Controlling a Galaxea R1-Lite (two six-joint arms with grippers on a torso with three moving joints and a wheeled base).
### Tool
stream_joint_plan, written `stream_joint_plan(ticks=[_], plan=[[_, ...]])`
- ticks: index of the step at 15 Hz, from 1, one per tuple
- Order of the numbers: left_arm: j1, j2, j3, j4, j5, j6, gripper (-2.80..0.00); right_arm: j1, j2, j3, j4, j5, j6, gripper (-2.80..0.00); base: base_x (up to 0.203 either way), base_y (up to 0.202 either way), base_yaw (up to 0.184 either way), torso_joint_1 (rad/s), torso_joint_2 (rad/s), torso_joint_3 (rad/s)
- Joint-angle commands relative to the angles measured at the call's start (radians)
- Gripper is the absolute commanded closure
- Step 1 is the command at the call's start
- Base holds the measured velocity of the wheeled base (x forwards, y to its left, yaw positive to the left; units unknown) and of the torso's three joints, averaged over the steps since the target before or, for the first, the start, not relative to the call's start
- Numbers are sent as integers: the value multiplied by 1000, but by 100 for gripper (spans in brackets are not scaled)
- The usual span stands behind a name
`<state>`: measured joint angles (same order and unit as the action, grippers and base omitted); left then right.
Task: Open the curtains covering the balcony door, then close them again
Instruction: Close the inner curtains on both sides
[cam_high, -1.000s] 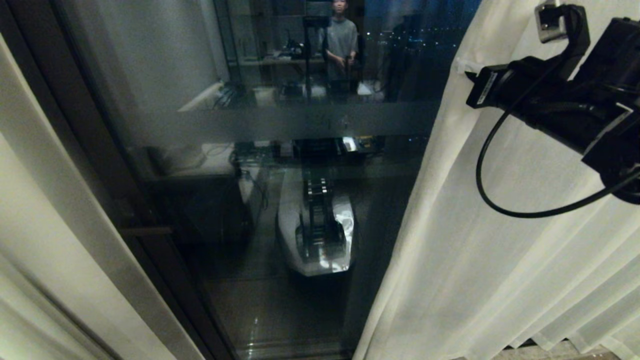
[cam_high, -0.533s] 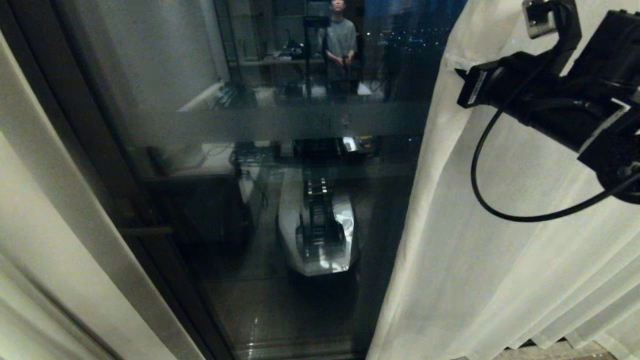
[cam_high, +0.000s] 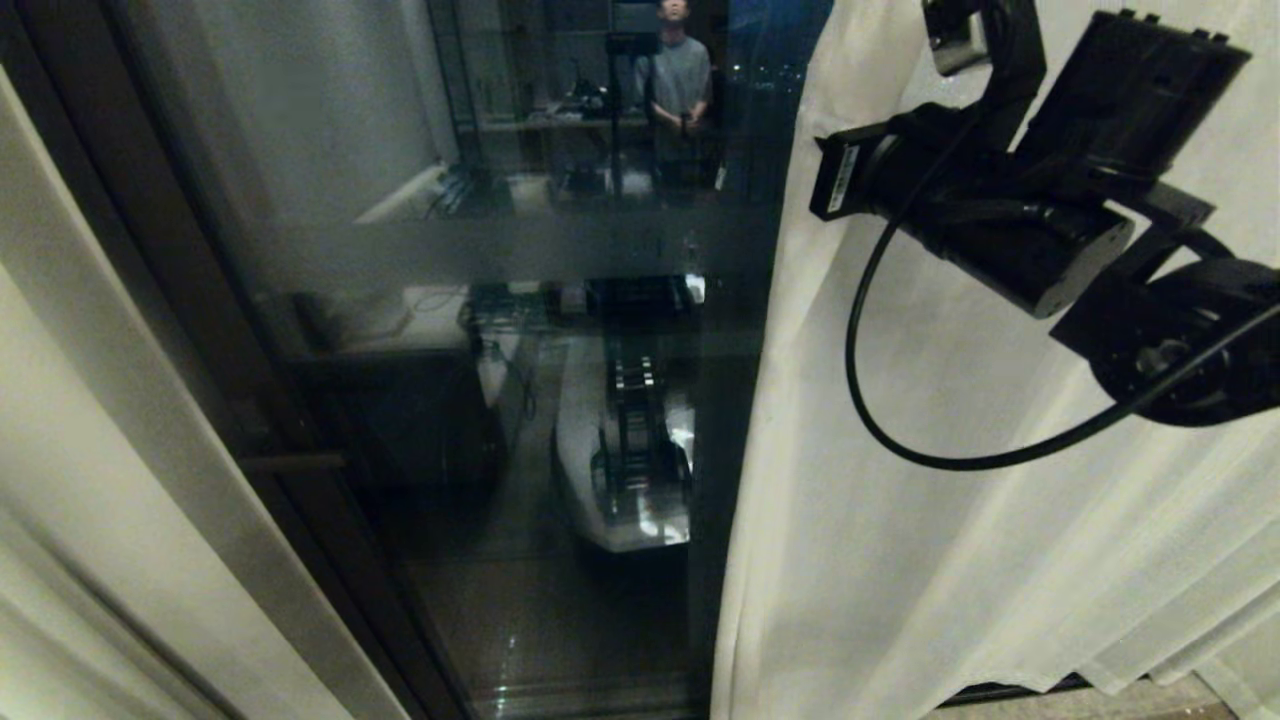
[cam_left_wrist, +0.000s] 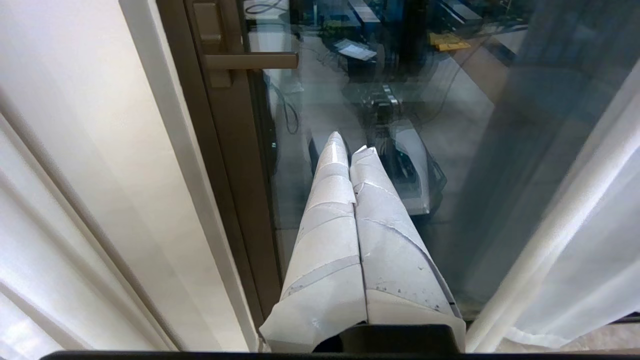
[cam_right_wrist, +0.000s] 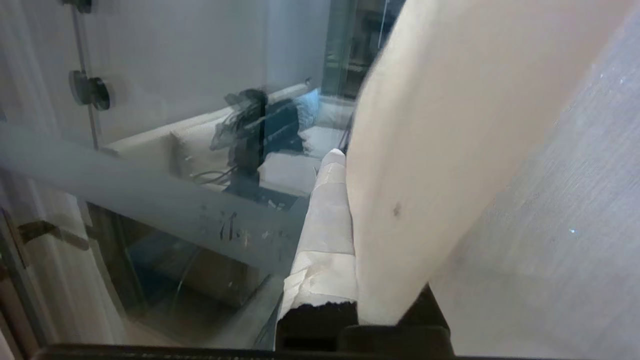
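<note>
Next, my right gripper lets go of the cream curtain's edge (cam_high: 991, 218) behind the black forearm, level with the glass's frosted band.
The balcony door (cam_high: 520, 420) shows as dark reflective glass with a horizontal frosted band, uncovered in the middle. The left curtain (cam_high: 90, 480) hangs drawn aside along the dark frame. The cream right curtain (cam_high: 950, 560) covers the right side, its edge near the glass's centre. My right arm (cam_high: 1000, 230) reaches across that panel up high. In the right wrist view my right gripper (cam_right_wrist: 345, 160) is shut on the curtain's edge fold (cam_right_wrist: 440, 150), which drapes over one finger. My left gripper (cam_left_wrist: 350, 147) is shut and empty, pointing forward at the glass.
A bronze door handle (cam_left_wrist: 250, 60) juts from the frame beside my left gripper. A standing person (cam_high: 680, 80) and my own base (cam_high: 630, 470) are reflected in the glass. Floor shows under the right curtain's hem (cam_high: 1100, 700).
My right arm has swung to the left, dragging the right curtain's edge with it, so the bare strip of glass has narrowed. The left curtain hangs as before.
</note>
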<state>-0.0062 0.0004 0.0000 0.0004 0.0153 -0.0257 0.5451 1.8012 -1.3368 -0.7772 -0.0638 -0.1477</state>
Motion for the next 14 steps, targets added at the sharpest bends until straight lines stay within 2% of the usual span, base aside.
stream_joint_plan(ticks=[1, 9, 12, 14], plan=[[0, 0, 0, 1, 0, 0, 0, 9, 20, 4, -4, -11, -1, 0, 0, 0, 0, 0, 0, 0], [0, 0, 0, 1, 0, 0, 0, 42, 41, 10, -13, -32, -3, 0, 0, 0, 0, 0, 0, 0], [0, 0, 0, 0, 0, 0, 0, 30, 31, 10, -13, -67, -1, 0, 0, 0, 0, 0, 0, 0], [0, 0, 0, 0, 1, 0, 0, -6, 15, 14, -12, -90, -1, 0, 0, 0, 0, 0, 0, 0]])
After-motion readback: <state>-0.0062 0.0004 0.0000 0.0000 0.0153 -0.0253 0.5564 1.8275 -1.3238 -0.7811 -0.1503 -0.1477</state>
